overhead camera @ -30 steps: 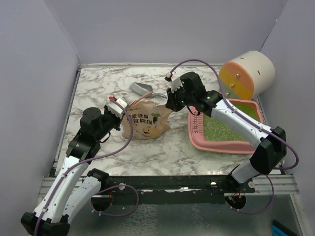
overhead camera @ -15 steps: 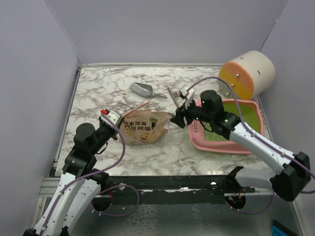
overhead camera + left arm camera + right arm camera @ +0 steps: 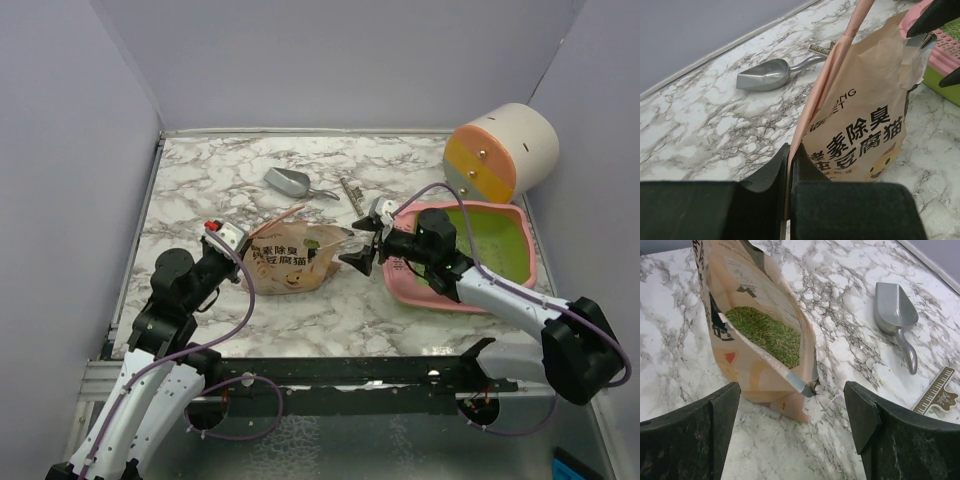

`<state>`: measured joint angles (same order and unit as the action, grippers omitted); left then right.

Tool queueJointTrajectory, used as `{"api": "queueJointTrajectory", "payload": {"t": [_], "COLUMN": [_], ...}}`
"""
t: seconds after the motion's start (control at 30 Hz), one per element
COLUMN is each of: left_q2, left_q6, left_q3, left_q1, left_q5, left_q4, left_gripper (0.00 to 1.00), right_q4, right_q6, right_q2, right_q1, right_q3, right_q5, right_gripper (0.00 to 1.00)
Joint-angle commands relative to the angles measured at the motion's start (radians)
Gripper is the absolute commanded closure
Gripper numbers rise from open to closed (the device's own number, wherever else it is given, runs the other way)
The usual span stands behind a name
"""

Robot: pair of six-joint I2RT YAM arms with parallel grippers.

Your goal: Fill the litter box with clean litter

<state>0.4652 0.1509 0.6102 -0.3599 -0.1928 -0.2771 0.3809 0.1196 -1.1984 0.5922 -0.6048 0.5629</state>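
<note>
The bag's opening end is loose and my left gripper holds only the bag's pink rear edge, so next my right gripper pinches the bag's torn corner [image 3: 807,386] before pouring.
The pink litter box [image 3: 462,296], green inside, lies at the right and shows at the edge of the left wrist view [image 3: 946,48]. The tan printed bag [image 3: 295,258] lies between the arms, mouth toward the box. Dark-green clean litter [image 3: 767,335] shows in the bag's open mouth. My left gripper [image 3: 235,244] is shut on the bag's pink rear edge [image 3: 790,155]. My right gripper [image 3: 362,246] stands wide open at the bag's torn corner, touching nothing [image 3: 792,415].
A grey metal scoop [image 3: 287,181] lies behind the bag, also in the wrist views [image 3: 765,75] [image 3: 895,312]. A small ruler-like tag [image 3: 350,189] lies beside it. A cream, orange and yellow cylinder [image 3: 505,150] rests at the back right. Purple walls enclose the table.
My right gripper let go of the bag's top corner, opened wide and sank toward the table in front of the bag's mouth. The left arm drew back, keeping its grip on the bag.
</note>
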Motion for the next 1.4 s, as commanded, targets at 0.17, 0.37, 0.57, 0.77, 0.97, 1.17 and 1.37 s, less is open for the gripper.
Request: {"api": "queueJointTrajectory", "payload": {"t": [0.17, 0.37, 0.57, 0.77, 0.97, 1.17, 1.37], "left_q2": [-0.019, 0.042, 0.121, 0.168, 0.186, 0.280, 0.422], "left_q6": [-0.019, -0.011, 0.014, 0.054, 0.089, 0.082, 0.025], "left_q3": [0.005, 0.031, 0.074, 0.144, 0.205, 0.306, 0.397], "left_q1": [0.006, 0.007, 0.007, 0.007, 0.007, 0.007, 0.007], "left_q5": [0.015, -0.026, -0.090, -0.089, -0.041, -0.058, -0.347], "left_q4": [0.083, 0.088, 0.085, 0.012, -0.114, -0.288, -0.405], "left_gripper": [1.00, 1.00, 1.00, 1.00, 1.00, 1.00, 1.00], "right_q4": [0.342, 0.414, 0.523, 0.709, 0.487, 0.363, 0.444], "right_q6": [-0.024, -0.084, -0.189, -0.391, -0.513, -0.629, -0.810], "right_q2": [-0.218, -0.345, -0.419, -0.437, -0.429, -0.401, -0.416], "right_q1": [-0.072, -0.098, -0.119, -0.184, -0.246, -0.266, -0.300], "right_q3": [-0.089, -0.127, -0.119, -0.096, -0.195, -0.249, -0.225], "right_q5": [0.342, 0.548, 0.608, 0.637, 0.622, 0.640, 0.698], "right_gripper": [0.17, 0.26, 0.53, 0.99, 0.99, 0.99, 0.99]}}
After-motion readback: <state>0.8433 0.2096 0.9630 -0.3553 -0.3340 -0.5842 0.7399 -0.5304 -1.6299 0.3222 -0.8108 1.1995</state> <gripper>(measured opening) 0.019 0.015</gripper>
